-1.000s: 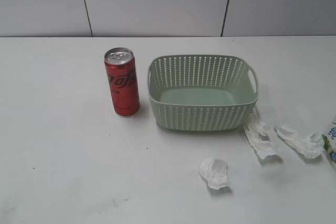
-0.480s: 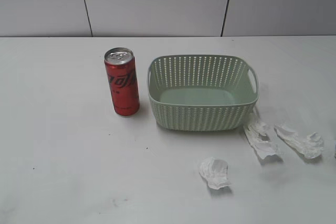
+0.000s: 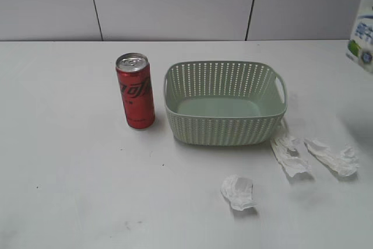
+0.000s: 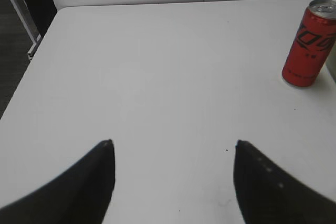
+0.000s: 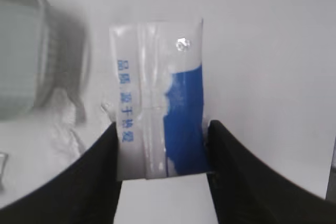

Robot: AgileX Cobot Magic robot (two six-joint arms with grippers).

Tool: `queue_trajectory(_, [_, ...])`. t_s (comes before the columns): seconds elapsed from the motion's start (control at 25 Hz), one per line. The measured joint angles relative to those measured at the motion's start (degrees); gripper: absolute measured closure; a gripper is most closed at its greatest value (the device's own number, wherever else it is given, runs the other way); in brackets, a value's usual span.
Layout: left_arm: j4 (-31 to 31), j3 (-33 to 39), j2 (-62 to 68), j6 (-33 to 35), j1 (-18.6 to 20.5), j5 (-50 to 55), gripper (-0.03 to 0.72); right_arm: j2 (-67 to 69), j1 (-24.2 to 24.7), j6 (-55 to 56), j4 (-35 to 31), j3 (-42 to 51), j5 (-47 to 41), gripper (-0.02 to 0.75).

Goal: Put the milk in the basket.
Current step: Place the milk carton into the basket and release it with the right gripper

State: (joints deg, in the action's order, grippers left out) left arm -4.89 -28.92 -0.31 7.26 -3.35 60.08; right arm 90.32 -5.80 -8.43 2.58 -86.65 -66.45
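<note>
Next, my right gripper lets go of the milk inside the basket's end [image 3: 197,108] nearest the red soda can.
The milk [image 3: 362,30] is a small white carton with green-blue print, raised in the air at the far right edge of the exterior view. In the right wrist view my right gripper [image 5: 160,145] is shut on the milk [image 5: 157,98], whose white and blue top faces the camera. The pale sage-green basket [image 3: 225,122] stands empty at the table's middle, and its blurred edge shows in the right wrist view [image 5: 21,61] at the left. My left gripper [image 4: 173,145] is open and empty over bare table.
A red soda can [image 3: 135,90] stands left of the basket and also shows in the left wrist view [image 4: 310,43]. Three crumpled white paper scraps [image 3: 333,157] lie in front and right of the basket: [image 3: 238,192], [image 3: 289,154],.
The milk was low at the right edge of the exterior view, left the view, and now shows high up at the right edge, lifted off the table.
</note>
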Motion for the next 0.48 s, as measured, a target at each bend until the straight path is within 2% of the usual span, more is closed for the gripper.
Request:
queue_trajectory(0.28, [0.0, 0.0, 0.0, 0.0, 0.0, 0.0, 0.163, 6.4, -12.9, -0.3, -3.5, -12.0, 0.9, 0.37])
queue_trajectory(0.48, [0.0, 0.0, 0.0, 0.0, 0.0, 0.0, 0.163, 12.7, -21.2, -1.1, -8.8, -13.3, 6.5, 0.37])
